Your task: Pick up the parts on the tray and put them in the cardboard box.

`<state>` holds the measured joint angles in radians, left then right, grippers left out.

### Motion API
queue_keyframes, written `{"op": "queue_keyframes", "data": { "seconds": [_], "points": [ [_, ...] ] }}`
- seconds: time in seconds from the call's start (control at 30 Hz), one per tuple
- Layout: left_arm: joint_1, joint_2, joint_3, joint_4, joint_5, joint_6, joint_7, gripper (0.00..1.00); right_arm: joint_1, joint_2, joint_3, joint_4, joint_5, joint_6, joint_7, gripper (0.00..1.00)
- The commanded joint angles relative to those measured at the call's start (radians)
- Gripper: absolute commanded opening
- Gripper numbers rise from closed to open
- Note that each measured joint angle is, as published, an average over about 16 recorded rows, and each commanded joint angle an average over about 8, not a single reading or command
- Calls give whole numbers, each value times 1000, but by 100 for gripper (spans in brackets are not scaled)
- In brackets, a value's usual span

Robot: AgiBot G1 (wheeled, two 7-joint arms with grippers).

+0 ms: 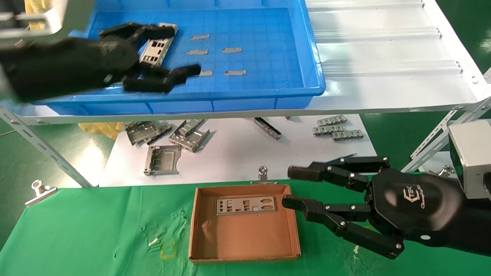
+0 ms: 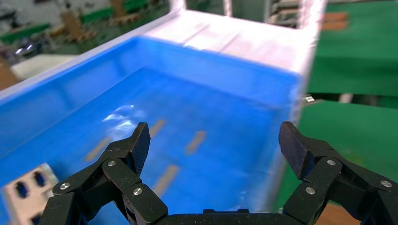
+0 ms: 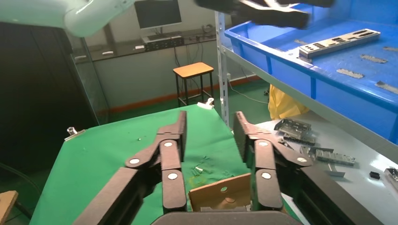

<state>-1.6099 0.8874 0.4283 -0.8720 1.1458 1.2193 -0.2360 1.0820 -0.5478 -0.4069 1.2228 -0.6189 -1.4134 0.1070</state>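
I will next close my left gripper on the long sides point(image 1: 163, 38) near the silver punched plate's far end in the blue tray.
A stack of silver punched plates point(image 1: 155, 50) lies at the left of the blue tray point(image 1: 268, 76). My left gripper point(image 1: 185, 50) hovers over it, open and empty. The left wrist view shows the open left gripper point(image 2: 216, 140) above the tray floor point(image 2: 225, 112), with the stack's end point(image 2: 23, 192) off to one side. Another plate point(image 1: 245, 205) lies in the cardboard box point(image 1: 245, 237) on the green cloth. My right gripper point(image 1: 293, 187) is open and empty beside the box's right wall. It also shows in the right wrist view point(image 3: 210, 124), above the box wall point(image 3: 225, 190).
Several small grey strips point(image 1: 232, 50) lie on the tray floor. Bent grey brackets point(image 1: 163, 159) and other metal pieces point(image 1: 337, 128) lie on the white shelf below the tray. Binder clips point(image 1: 262, 172) hold the green cloth. The shelf's slanted metal struts point(image 1: 42, 147) flank the work area.
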Motion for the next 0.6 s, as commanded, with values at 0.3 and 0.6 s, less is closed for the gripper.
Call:
{"op": "queue_keyframes", "data": {
  "seconds": [0.3, 0.6],
  "points": [
    [-241, 190, 86, 435, 181, -142, 33, 100, 0, 0, 0, 0, 0, 0, 0, 100],
    [-309, 254, 81, 641, 192, -237, 101, 100, 0, 0, 0, 0, 0, 0, 0, 100]
  ]
}}
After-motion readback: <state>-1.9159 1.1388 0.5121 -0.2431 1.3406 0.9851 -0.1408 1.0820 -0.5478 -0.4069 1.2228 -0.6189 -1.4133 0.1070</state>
